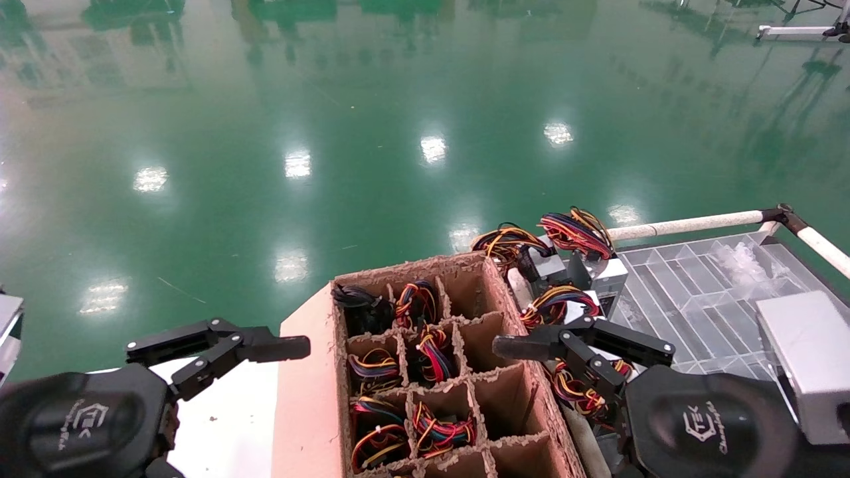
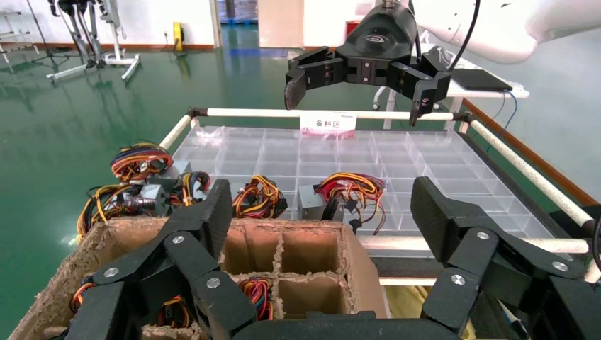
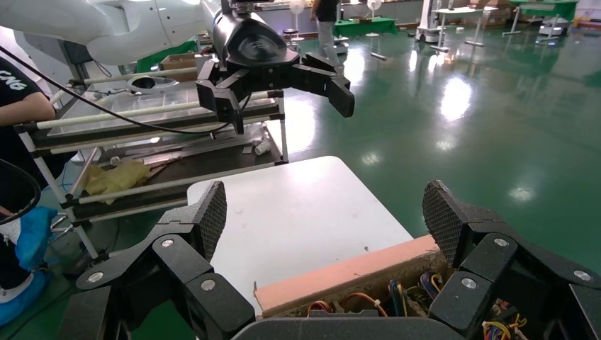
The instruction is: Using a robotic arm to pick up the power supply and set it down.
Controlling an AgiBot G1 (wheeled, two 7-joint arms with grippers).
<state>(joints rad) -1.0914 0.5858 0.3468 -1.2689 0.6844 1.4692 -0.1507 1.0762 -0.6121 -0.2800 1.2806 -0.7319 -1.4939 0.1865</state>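
Next, my right gripper grips the power supply's tied coloured wires [image 1: 440, 429] in the nearest filled cell of the middle column of the brown cardboard grid box.
Several power supplies, silver-grey boxes with tied coloured wires, lie on the near-left part of the clear tray; several show in the head view and several [image 2: 310, 203] in the left wrist view. More wire bundles [image 1: 431, 352] fill cells of the brown cardboard grid box [image 1: 305, 398]. My left gripper [image 2: 322, 205] hovers open at the box's left side, one finger [image 1: 279, 348] reaching toward it. My right gripper [image 3: 326, 212] is open at the box's right edge, finger [image 1: 514, 346] over a cell. Neither holds anything.
The clear compartment tray [image 1: 690, 299] sits right of the box inside a white tube rail [image 1: 684, 224]. A white table [image 3: 305, 212] lies left of the box. Green floor lies beyond. A shelf rack [image 3: 142, 134] and a person stand farther off.
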